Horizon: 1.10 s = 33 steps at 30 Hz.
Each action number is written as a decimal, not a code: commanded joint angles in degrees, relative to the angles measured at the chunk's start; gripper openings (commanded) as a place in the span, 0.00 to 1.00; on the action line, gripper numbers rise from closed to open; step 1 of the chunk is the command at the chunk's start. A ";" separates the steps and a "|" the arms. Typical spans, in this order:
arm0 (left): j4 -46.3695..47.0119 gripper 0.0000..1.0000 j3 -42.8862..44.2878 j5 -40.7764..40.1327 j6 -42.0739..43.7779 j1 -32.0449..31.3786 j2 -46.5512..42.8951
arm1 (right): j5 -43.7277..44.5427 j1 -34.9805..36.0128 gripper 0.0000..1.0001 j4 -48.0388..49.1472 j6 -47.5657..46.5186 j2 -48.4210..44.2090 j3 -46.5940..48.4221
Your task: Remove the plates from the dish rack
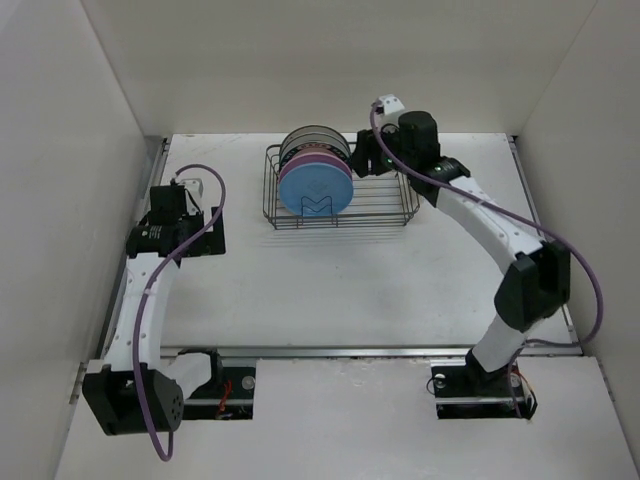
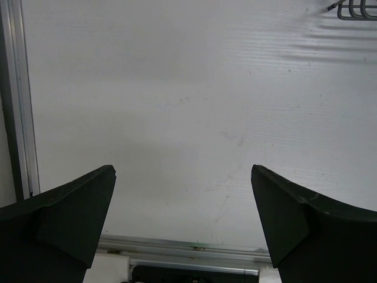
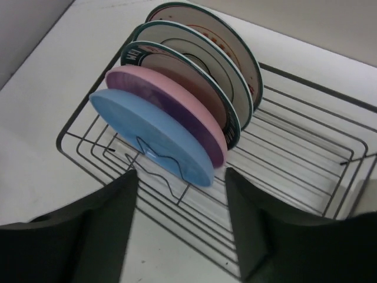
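The side edge of the pink plate (image 1: 281,172), behind the blue plate at the end of the dish rack nearest my left gripper, will be gripped by that gripper.
The dark wire dish rack (image 1: 385,205) stands at the back middle of the table. Plates stand upright in its left half: a blue plate (image 1: 315,192) in front, a pink plate (image 1: 318,158) behind it, then white plates with dark rims (image 1: 312,138). The right wrist view shows the blue plate (image 3: 147,135), the pink plate (image 3: 171,97), a teal lettered rim (image 3: 134,56) and an orange-patterned plate (image 3: 227,44). My right gripper (image 1: 362,158) (image 3: 181,177) is open over the rack (image 3: 306,135), just right of the plates' edges, holding nothing. My left gripper (image 1: 188,190) (image 2: 182,171) is open and empty over bare table, left of the rack.
White walls enclose the table on the left, back and right. An aluminium rail (image 2: 23,106) runs along the table's left edge. A corner of the rack's wire (image 2: 353,9) shows at the top right of the left wrist view.
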 commanded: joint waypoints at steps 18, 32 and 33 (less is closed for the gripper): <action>1.74 1.00 4.70 -4.99 1.96 0.73 9.00 | -3.93 2.69 0.44 -1.22 -9.91 23.72 17.47; 1.21 1.00 6.55 -2.99 1.96 0.73 11.29 | 1.51 4.45 0.00 6.15 -20.36 12.76 8.61; 1.21 1.00 6.55 -2.46 1.96 0.73 11.30 | 1.52 4.45 0.00 6.86 -21.06 11.87 8.08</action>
